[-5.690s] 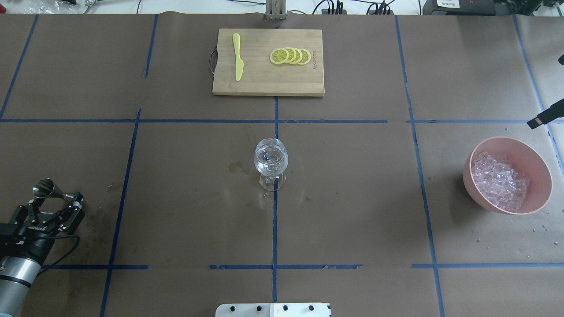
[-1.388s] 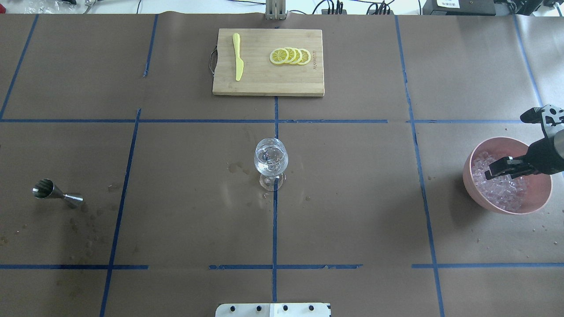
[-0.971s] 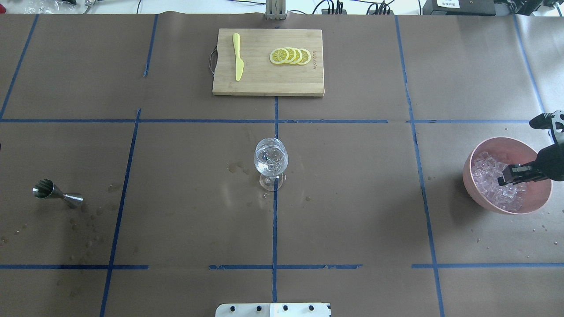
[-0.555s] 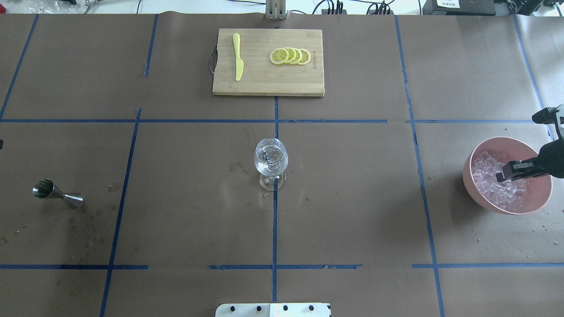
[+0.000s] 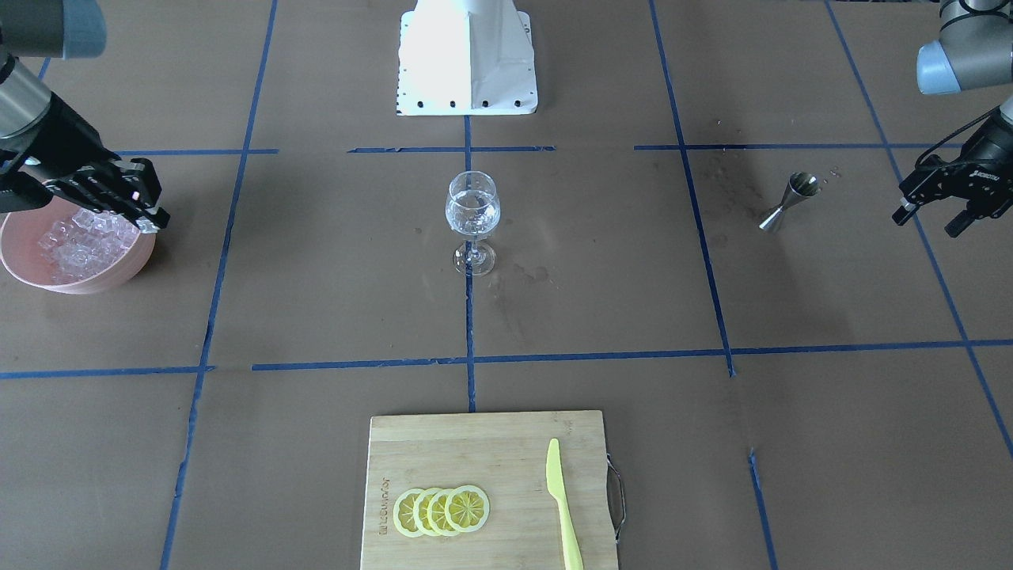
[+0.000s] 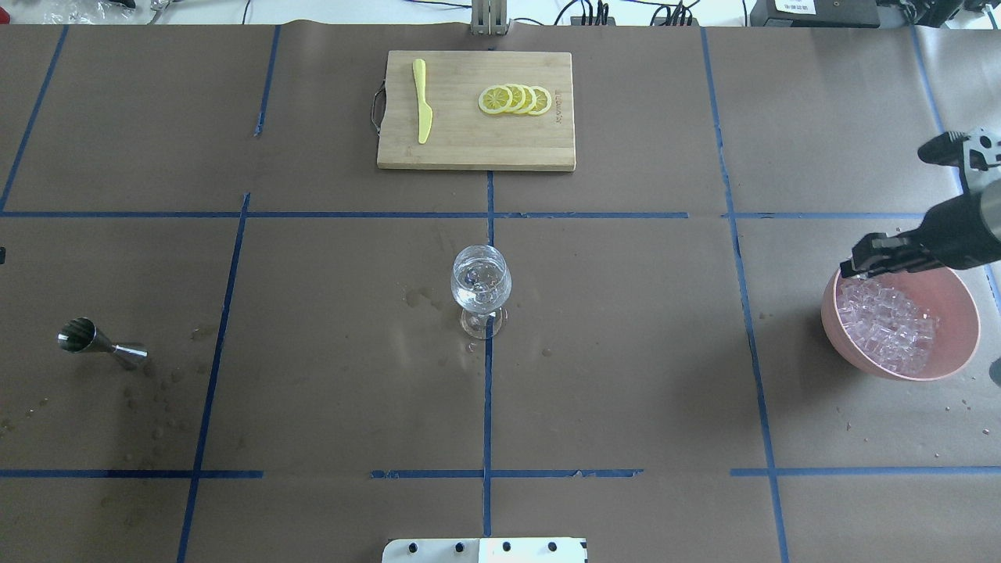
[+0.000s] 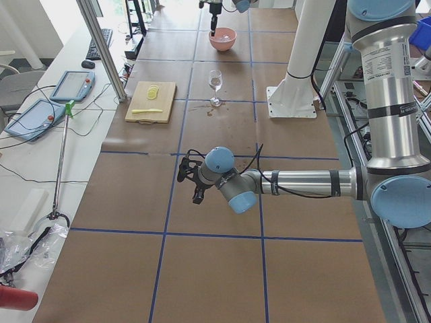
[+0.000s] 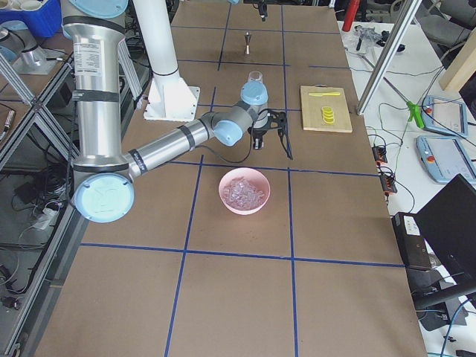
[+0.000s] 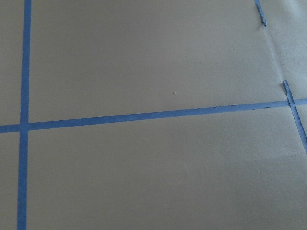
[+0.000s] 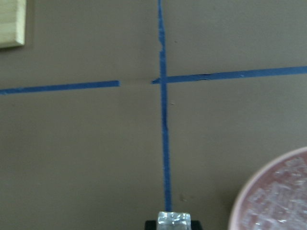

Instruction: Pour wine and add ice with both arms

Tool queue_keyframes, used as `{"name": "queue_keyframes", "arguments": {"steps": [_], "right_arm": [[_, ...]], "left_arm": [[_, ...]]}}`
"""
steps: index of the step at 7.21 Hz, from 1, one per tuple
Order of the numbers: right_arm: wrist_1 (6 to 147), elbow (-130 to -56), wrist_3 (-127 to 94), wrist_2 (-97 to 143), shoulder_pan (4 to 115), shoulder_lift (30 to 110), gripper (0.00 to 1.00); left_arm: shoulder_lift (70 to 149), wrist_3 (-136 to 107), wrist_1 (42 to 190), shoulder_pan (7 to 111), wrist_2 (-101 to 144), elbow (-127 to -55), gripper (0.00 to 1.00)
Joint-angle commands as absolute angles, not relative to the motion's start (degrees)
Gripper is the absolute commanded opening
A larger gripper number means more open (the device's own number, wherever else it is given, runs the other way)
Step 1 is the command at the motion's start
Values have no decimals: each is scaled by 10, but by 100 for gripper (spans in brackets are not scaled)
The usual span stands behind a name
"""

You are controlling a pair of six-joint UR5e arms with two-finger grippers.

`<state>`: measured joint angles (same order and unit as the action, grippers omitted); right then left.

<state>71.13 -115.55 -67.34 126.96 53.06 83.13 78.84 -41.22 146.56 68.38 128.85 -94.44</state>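
Next, my right gripper lets go of the ice cube inside the wine glass [image 5: 472, 207] at the middle of the table.
A wine glass [image 6: 481, 283] with a little clear wine stands at the table's middle; it also shows in the front view [image 5: 472, 207]. A pink bowl [image 6: 959, 356] full of ice [image 6: 884, 328] sits at the right. My right gripper [image 6: 851, 268] hovers over the bowl's far-left rim, shut on one ice cube [image 10: 173, 219]; it also shows in the front view [image 5: 152, 219]. My left gripper [image 5: 926, 222] is open and empty, beyond a steel jigger [image 6: 98, 342] that stands at the far left; it is out of the overhead view.
A wooden cutting board [image 6: 469, 148] with lemon slices [image 6: 516, 100] and a yellow knife [image 6: 422, 102] lies at the back centre. The white base block [image 5: 467, 55] stands at the robot's side. Wet spots [image 6: 156, 391] mark the paper near the jigger.
My left gripper let go of the jigger and drew back out of the overhead view. My right gripper dipped into the ice, shut, then rose toward the bowl's left rim with a cube.
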Motion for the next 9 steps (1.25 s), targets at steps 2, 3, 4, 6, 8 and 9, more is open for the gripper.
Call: {"name": "queue_keyframes", "arguments": {"steps": [2, 3, 4, 6, 8, 9], "right_arm": [[810, -1155, -921, 1172, 392, 622, 0], [851, -1150, -947, 1125, 355, 567, 0], [853, -1126, -972, 1099, 335, 526, 0], [853, -1099, -983, 1096, 327, 496, 0], [853, -1098, -998, 1096, 324, 486, 26], [853, -1092, -998, 1095, 323, 487, 99]], "left_arm": [[788, -412, 1470, 684, 1288, -944, 100], [788, -412, 1470, 684, 1288, -943, 100], [788, -413, 1470, 684, 1288, -945, 100], [788, -416, 1481, 685, 1288, -945, 100], [787, -416, 1482, 685, 1288, -946, 100], [787, -416, 1482, 685, 1288, -946, 100]]}}
